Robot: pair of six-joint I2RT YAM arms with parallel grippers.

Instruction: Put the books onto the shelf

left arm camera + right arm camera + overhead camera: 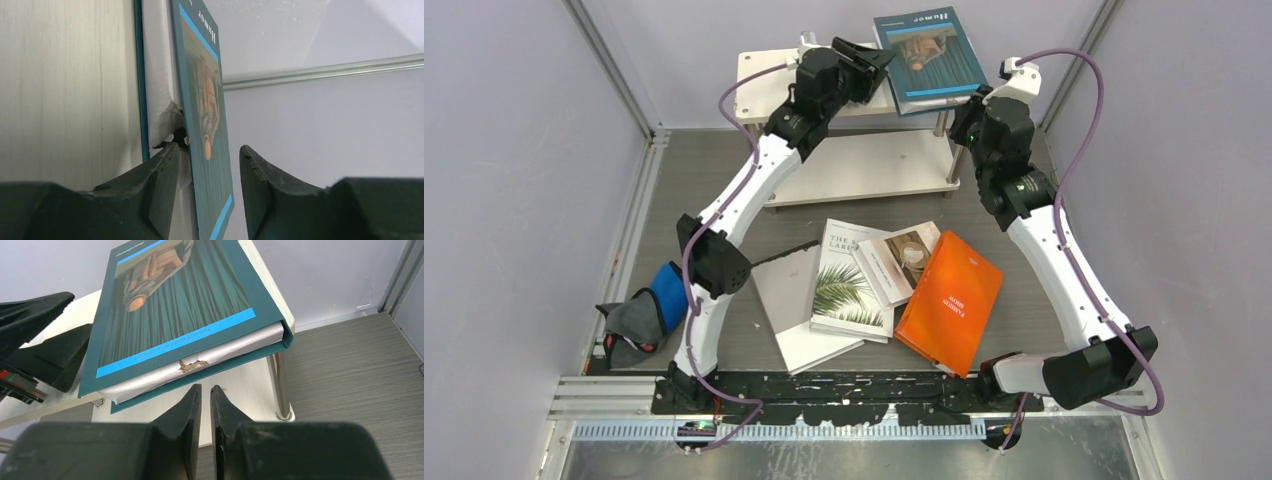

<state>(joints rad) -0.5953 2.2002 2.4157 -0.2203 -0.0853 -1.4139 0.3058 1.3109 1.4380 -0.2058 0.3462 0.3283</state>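
Note:
The teal book's near end slants over the shelf's edge; next my right gripper will push against the book's spine side and turn it straighter.
The teal book (929, 55) lies on the right end of the shelf's top board (769, 75) and overhangs its edge. My left gripper (209, 149) is open around the book's left edge. The front cover (202, 75) stands between the fingers, with a gap to the right finger (260, 175). My right gripper (205, 387) is shut and empty, just below the teal book's torn page edge (190, 365). On the table lie the grey-white book (789, 310), the palm-leaf book (852, 285), the beige cup book (902, 258) and the orange book (949, 300), overlapping one another.
The shelf's lower board (874, 165) holds nothing. A small blue object (669, 295) and a grey cloth (629, 325) sit at the table's left edge. Grey walls close in on three sides. A silver shelf leg (281, 385) stands left of my right gripper.

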